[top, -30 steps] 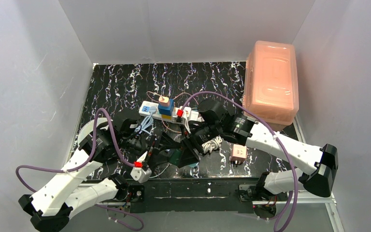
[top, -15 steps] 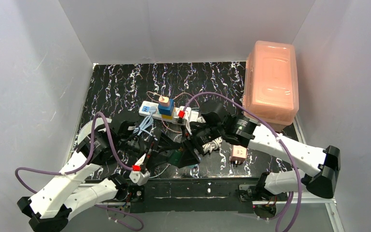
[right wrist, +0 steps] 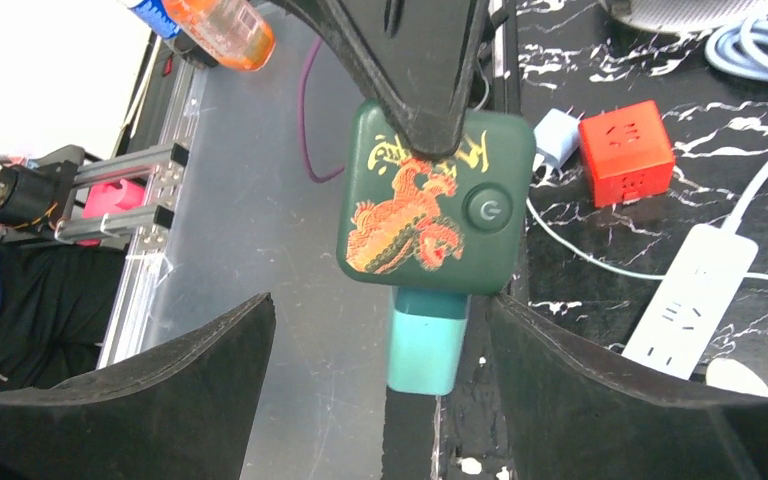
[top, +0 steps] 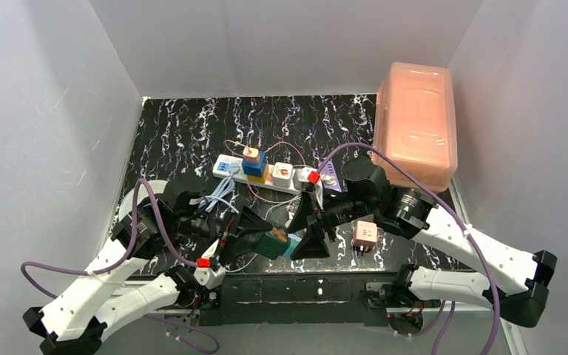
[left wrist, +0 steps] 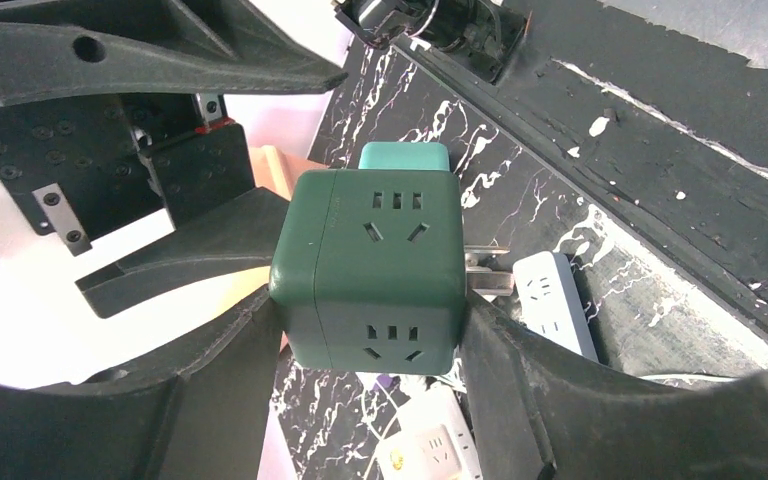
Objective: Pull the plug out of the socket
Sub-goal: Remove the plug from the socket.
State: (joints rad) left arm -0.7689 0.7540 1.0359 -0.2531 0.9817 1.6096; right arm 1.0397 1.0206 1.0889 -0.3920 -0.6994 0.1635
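Observation:
I see my left gripper pinching the green cube over its side with the prongs, so I need to have my right gripper take the teal block (right wrist: 425, 345) before my left gripper takes other sides of that cube.
The plug (top: 270, 242) is a dark green cube adapter (left wrist: 370, 270) with metal prongs and a teal block (right wrist: 425, 340) stuck to one face. My left gripper (left wrist: 370, 335) is shut on the cube's sides and holds it above the table's near edge. The socket (top: 224, 166), a long white power strip, lies further back. It carries a blue and yellow cube stack (top: 254, 166), and the green cube is clear of it. My right gripper (right wrist: 380, 315) stands open around the teal block. In the top view, my right gripper (top: 308, 231) is just right of the cube.
A pink cube adapter (top: 365, 235) lies right of the grippers. A large pink lidded box (top: 416, 129) fills the back right corner. A slim white strip (right wrist: 690, 300) and a red cube (right wrist: 625, 150) lie near the left arm. A light-blue cable (top: 222, 191) coils by the socket.
My right gripper has drawn back to the right, with the teal block still between its open fingers. The left gripper still holds the green cube in almost the same place.

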